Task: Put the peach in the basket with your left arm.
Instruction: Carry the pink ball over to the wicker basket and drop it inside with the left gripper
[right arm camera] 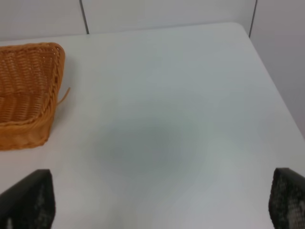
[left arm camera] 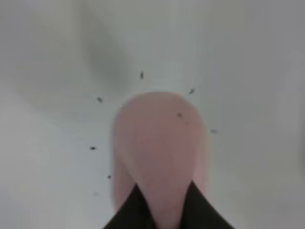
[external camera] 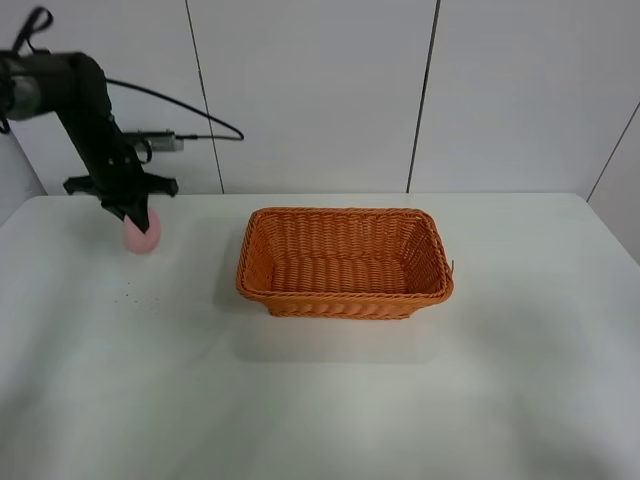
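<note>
Next, I let go of the peach with my left gripper on the orange wicker basket's bottom, close to its near side's middle (external camera: 336, 277).
The pale pink peach (external camera: 143, 236) is at the far left of the white table, at or just above its surface; I cannot tell which. My left gripper (external camera: 133, 212) holds it pinched by its top. In the left wrist view the peach (left arm camera: 159, 143) fills the middle, and two black fingertips (left arm camera: 131, 212) press against its near side. The orange wicker basket (external camera: 345, 298) stands in the middle of the table, well to the right of the peach, with nothing in it. My right gripper (right arm camera: 157, 193) is open and empty over bare table, right of the basket (right arm camera: 28, 129).
Small dark specks (left arm camera: 99, 99) dot the table around the peach. The white table (external camera: 320, 400) ends at a panelled wall (external camera: 310, 90) behind. The left arm's black cable (external camera: 190, 110) trails along that wall. The table's right edge (right arm camera: 274, 86) shows in the right wrist view.
</note>
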Controlling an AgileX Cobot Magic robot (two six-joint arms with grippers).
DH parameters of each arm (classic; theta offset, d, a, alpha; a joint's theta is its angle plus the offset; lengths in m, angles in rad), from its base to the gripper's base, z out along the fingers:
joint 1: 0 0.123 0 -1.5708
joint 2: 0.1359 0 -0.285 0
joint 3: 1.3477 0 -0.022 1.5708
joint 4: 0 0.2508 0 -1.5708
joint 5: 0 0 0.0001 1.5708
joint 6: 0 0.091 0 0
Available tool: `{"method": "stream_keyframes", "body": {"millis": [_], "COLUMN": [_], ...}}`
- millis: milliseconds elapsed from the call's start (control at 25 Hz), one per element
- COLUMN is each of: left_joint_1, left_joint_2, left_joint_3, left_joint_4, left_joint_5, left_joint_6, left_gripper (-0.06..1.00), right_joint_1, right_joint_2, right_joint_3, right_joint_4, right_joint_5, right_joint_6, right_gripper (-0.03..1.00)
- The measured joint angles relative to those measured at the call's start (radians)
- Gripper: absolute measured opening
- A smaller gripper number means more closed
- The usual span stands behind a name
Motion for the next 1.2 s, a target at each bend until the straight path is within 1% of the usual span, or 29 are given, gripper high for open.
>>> {"method": "stream_keyframes", "body": {"millis": [120,200,280,400,640,720,800,880,1000,1120,1200], "left_joint_1": [-0.001,-0.017,-0.052,-0.142,-0.394,-0.465,-0.528,-0.571,-0.606,-0.61,-0.605], "left_joint_2": [-0.037,-0.052,-0.058,-0.058,-0.047,-0.024,0.017,0.07,0.16,0.231,0.264], "left_joint_3": [-0.097,-0.113,-0.113,-0.113,-0.116,-0.125,-0.141,-0.164,-0.193,-0.2,-0.2], "left_joint_4": [-0.006,-0.002,0.001,0.001,-0.006,-0.009,-0.014,-0.014,-0.014,-0.01,0.0], "left_joint_5": [0.001,0.002,0.002,0.002,0.002,0.002,0.001,0.0,-0.031,-0.087,-0.096], "left_joint_6": [-0.011,-0.02,-0.032,-0.037,-0.038,-0.038,-0.038,-0.041,-0.041,-0.041,-0.041], "left_gripper": [0.13,0.13,0.13,0.13,0.13,0.13,0.13,0.13,0.13,0.13,0.13], "right_joint_1": [0.0,0.0,0.0,0.0,0.0,0.0,0.0,0.0,0.0,0.0,0.0], "right_joint_2": [0.0,0.0,0.0,0.0,0.0,0.0,0.0,0.0,0.0,0.0,0.0], "right_joint_3": [0.0,0.0,0.0,0.0,0.0,0.0,0.0,0.0,0.0,0.0,0.0], "right_joint_4": [0.0,0.0,0.0,0.0,0.0,0.0,0.0,0.0,0.0,0.0,0.0], "right_joint_5": [0.0,0.0,0.0,0.0,0.0,0.0,0.0,0.0,0.0,0.0,0.0], "right_joint_6": [0.0,0.0,0.0,0.0,0.0,0.0,0.0,0.0,0.0,0.0,0.0], "right_gripper": [0.69,0.69,0.69,0.69,0.69,0.69,0.69,0.69,0.69,0.69,0.69]}}
